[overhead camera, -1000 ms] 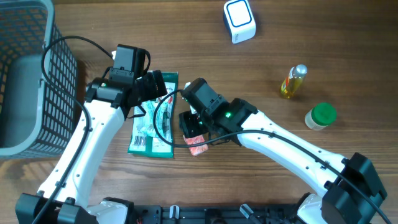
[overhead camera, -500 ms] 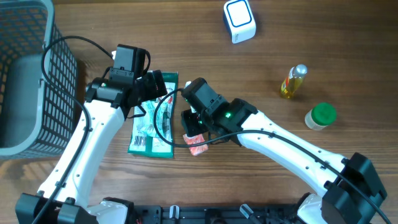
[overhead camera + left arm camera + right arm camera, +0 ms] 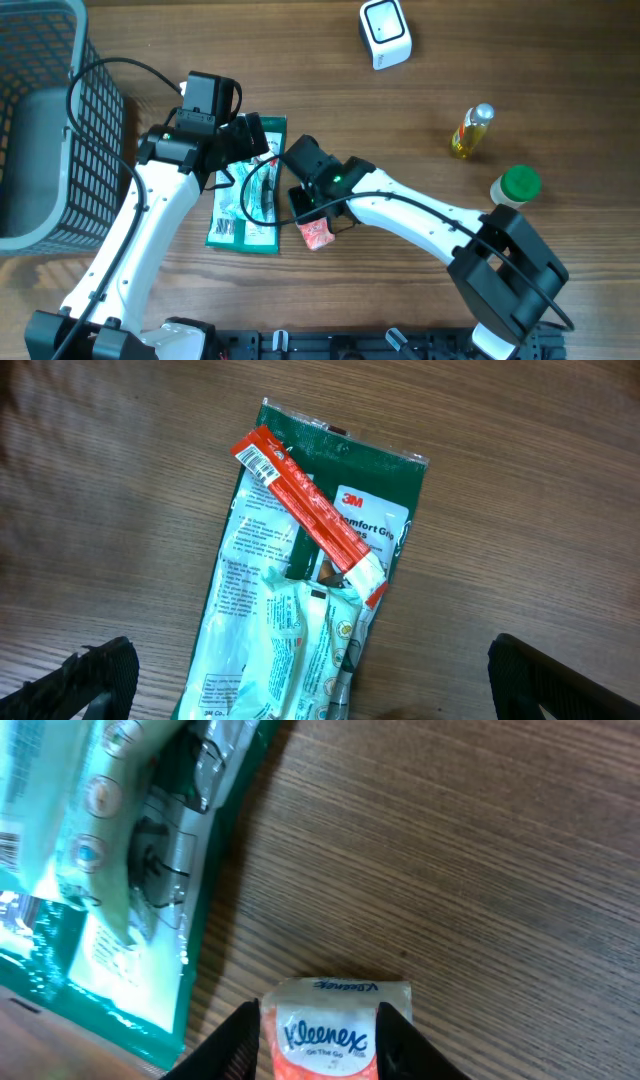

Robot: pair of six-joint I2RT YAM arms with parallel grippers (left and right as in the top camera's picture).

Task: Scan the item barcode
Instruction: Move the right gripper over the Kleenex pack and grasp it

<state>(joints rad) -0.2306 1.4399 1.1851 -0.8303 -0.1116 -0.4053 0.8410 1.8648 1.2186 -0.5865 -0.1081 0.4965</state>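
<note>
My right gripper will set down the tissue pack, which it squeezes across both sides with the label up, and pinch one long edge (image 3: 272, 1045) before scanning.
A small orange Kleenex tissue pack (image 3: 325, 1020) lies on the wooden table, also in the overhead view (image 3: 317, 236). My right gripper (image 3: 318, 1045) (image 3: 308, 208) stands over it, its fingers closing but not gripping the pack. To its left lies a green 3M package (image 3: 240, 215) (image 3: 375, 520) with pale sachets and a red strip (image 3: 310, 510) on top. My left gripper (image 3: 250, 138) (image 3: 325, 680) hovers above that package, wide open, holding nothing. A white scanner (image 3: 385, 33) with a blue face sits at the far edge.
A grey mesh basket (image 3: 40, 120) stands at the left edge. At the right stand a small yellow bottle (image 3: 472, 130) and a white jar with a green lid (image 3: 516, 186).
The right jaws have narrowed above the tissue pack. The right arm's elbow has swung in, and its wrist has shifted slightly left. The left arm has not moved.
</note>
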